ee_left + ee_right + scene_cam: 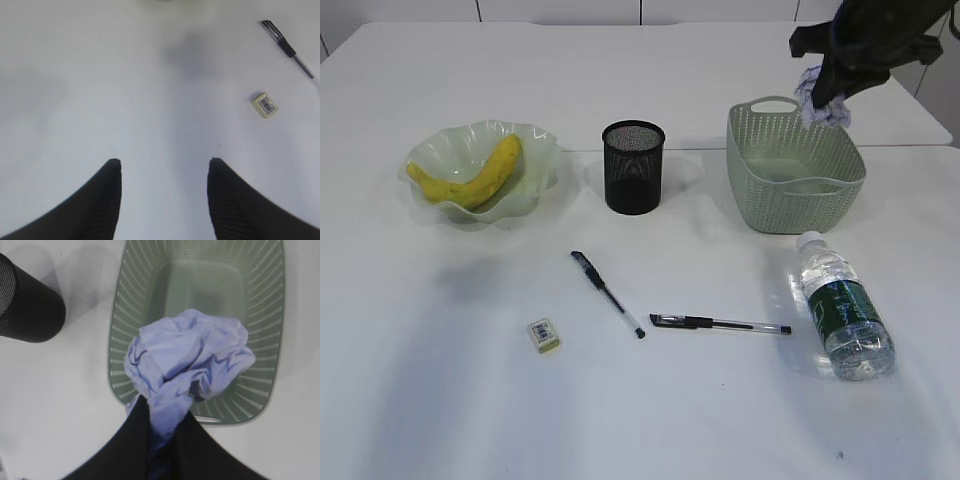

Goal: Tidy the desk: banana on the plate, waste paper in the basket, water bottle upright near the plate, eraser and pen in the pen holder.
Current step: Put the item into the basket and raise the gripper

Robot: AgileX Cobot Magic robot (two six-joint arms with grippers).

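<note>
My right gripper is holding the waste paper, now in the air above the basket, and I need to let go of it over the opening of the sage-green basket, so that it drops down (781, 184) (181, 357) behind the basket's near side.
My right gripper (167, 415) is shut on the crumpled waste paper (192, 360), holding it in the air above the sage-green basket (120, 340); from outside the paper (823, 100) hangs over the basket's (795, 190) far rim. The banana (470, 175) lies in the wavy pale-green plate (535, 140). The black mesh pen holder (633, 166) stands mid-table. Two pens (607, 293) (720, 324), the eraser (544, 335) and the water bottle (842, 308), lying on its side, rest on the desk (420, 400). My left gripper (164, 162) hangs open over bare desk, the eraser (265, 104) to its right.
The pen holder (25, 305) stands just left of the basket in the right wrist view. A pen (292, 52) lies at the upper right of the left wrist view. A seam between two tabletops runs behind the basket.
</note>
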